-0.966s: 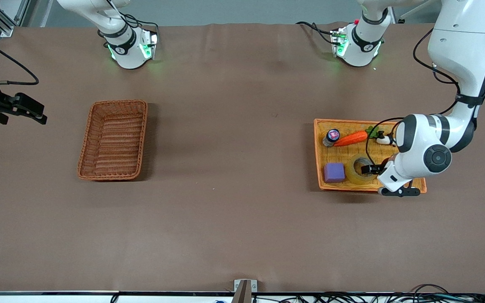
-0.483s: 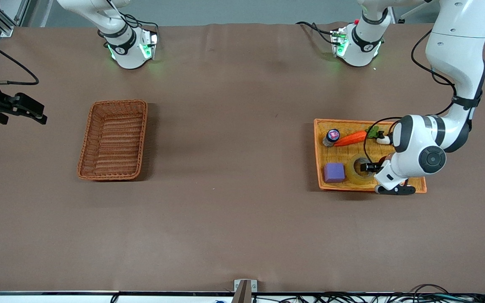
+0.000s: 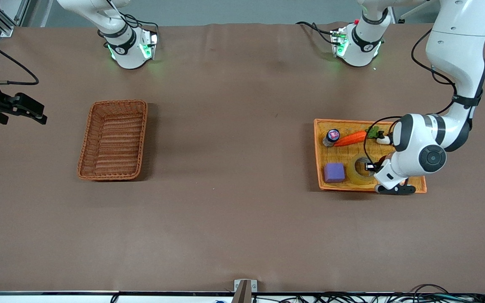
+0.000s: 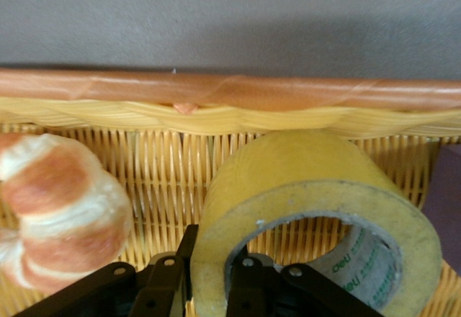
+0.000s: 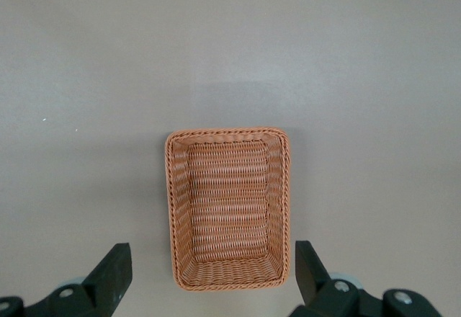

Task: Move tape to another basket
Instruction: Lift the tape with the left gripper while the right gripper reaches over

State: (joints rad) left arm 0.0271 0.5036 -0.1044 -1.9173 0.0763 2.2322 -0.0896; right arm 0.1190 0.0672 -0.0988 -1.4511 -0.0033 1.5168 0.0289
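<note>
I need to use my left gripper to let go of the tape on the bare table (image 3: 211,157), between the reddish-brown basket and the orange-rimmed tray.
The tape (image 3: 354,174), a yellowish roll with a grey core, lies in the orange-rimmed tray (image 3: 318,151) beside the purple cube. My left gripper (image 3: 371,167) is down in the tray and shut on the tape's wall. In the left wrist view one finger (image 4: 184,248) is outside the tape (image 4: 302,166) and the other is inside its hole, both pressed on the wall around my left gripper (image 4: 215,253). The reddish-brown basket (image 3: 114,139) stands empty toward the right arm's end. My right gripper (image 3: 32,111) waits open, high over that end, with the basket (image 5: 229,209) below it in the right wrist view (image 5: 212,259).
The tray also holds a purple cube (image 3: 334,172), a toy carrot (image 3: 350,138), a small bottle (image 3: 332,136) and a bread-like toy (image 4: 57,209) beside the tape. The tray's rim (image 4: 230,90) stands just past the tape.
My left hand has shifted a little toward the tape and settled, with its fingers closed on the roll's wall. The right arm has not moved.
</note>
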